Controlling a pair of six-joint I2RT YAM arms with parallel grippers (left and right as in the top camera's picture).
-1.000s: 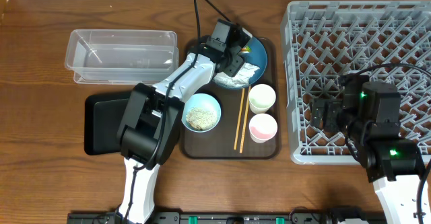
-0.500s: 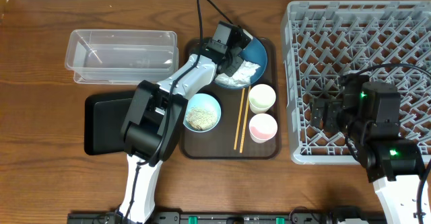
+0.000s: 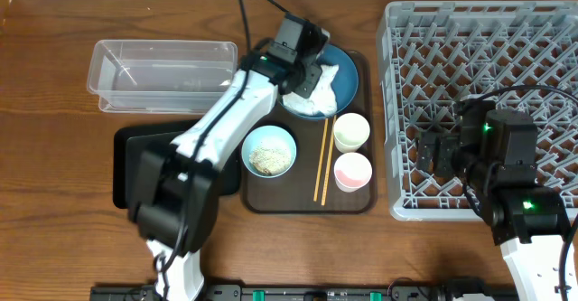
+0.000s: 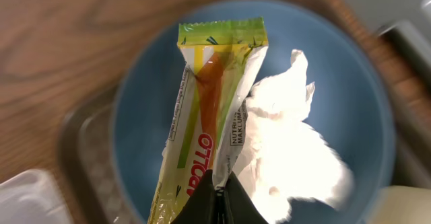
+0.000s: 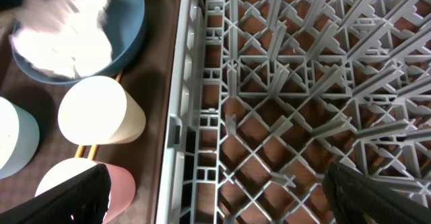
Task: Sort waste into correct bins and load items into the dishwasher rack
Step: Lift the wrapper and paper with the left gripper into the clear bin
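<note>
Next, my left gripper releases the yellow-green snack wrapper inside the clear tub (image 3: pixel 181 77), near its middle, toward the dark-blue plate.
My left gripper (image 4: pixel 219 192) is shut on the lower end of the yellow-green snack wrapper (image 4: pixel 209 96), which hangs over the dark-blue plate (image 4: pixel 350 96). The crumpled white tissue (image 4: pixel 289 150) hangs from that gripper too, beside the wrapper. In the overhead view the left gripper (image 3: pixel 302 59) is above the plate (image 3: pixel 348 66) at the far end of the brown tray. A light-blue bowl (image 3: pixel 270 150) holds rice-like scraps. Wooden chopsticks (image 3: pixel 321 161) and two cups (image 3: pixel 351 131) (image 3: pixel 353 170) lie nearby. My right gripper (image 5: pixel 215 197) is open over the grey rack (image 3: pixel 479 48), holding nothing.
The clear tub (image 3: pixel 163 73) stands at the far left, with the shallow black tray (image 3: pixel 135 161) in front of it, partly under my left arm. The brown serving tray (image 3: pixel 307 202) carries the dishes. The rack's left wall (image 5: pixel 182 116) runs right next to the cups.
The left gripper has shut on the snack wrapper and the left arm has swung up and to the left. The right arm has not moved.
</note>
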